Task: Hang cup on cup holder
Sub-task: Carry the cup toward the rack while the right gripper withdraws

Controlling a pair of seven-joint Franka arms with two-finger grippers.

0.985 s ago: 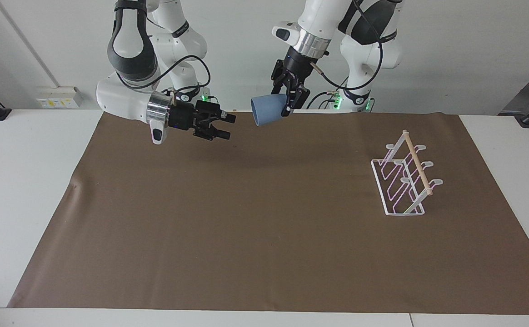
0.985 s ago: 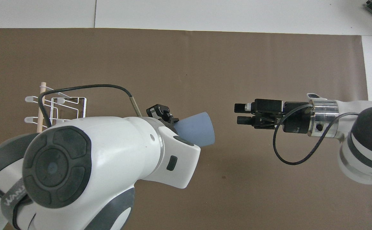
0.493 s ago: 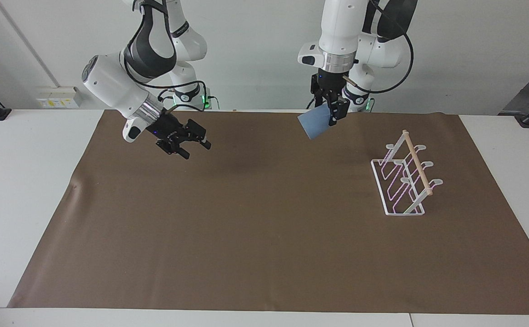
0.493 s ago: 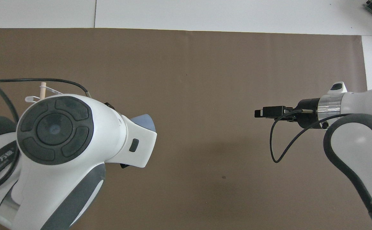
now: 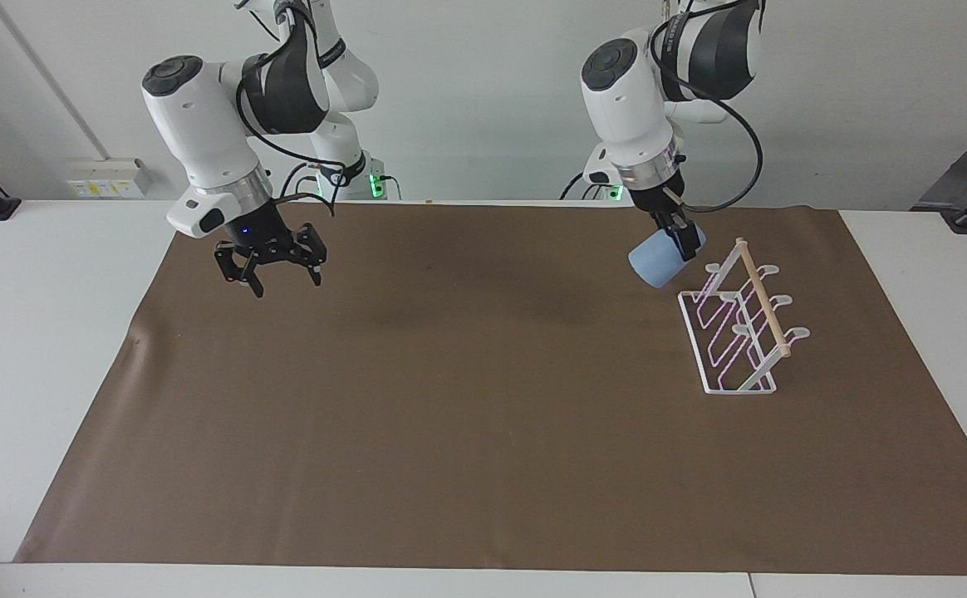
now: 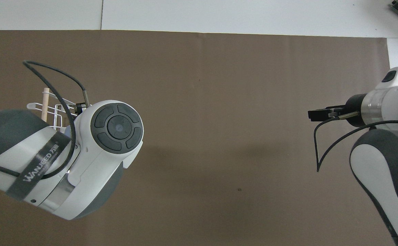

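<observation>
I will release the light-blue cup from my left gripper on a cup holder peg (image 6: 80, 110) that faces the middle of the mat. The cup is now tilted in the air beside the holder.
My left gripper (image 5: 681, 240) is shut on the light-blue cup (image 5: 656, 262) and holds it tilted in the air, just beside the robots' end of the white wire cup holder (image 5: 737, 329), apart from its prongs. The holder stands on the brown mat at the left arm's end; its wooden rod (image 5: 763, 297) runs across the top. In the overhead view my left arm covers the cup and most of the holder (image 6: 53, 110). My right gripper (image 5: 270, 267) is open and empty, pointing down over the mat at the right arm's end; it also shows in the overhead view (image 6: 317, 114).
A brown mat (image 5: 483, 399) covers most of the white table (image 5: 43, 332). Nothing else stands on it.
My left arm has swung the cup from over the mat's edge nearest the robots to right beside the holder and lowered it. My right gripper has drawn back toward its end and turned to point down.
</observation>
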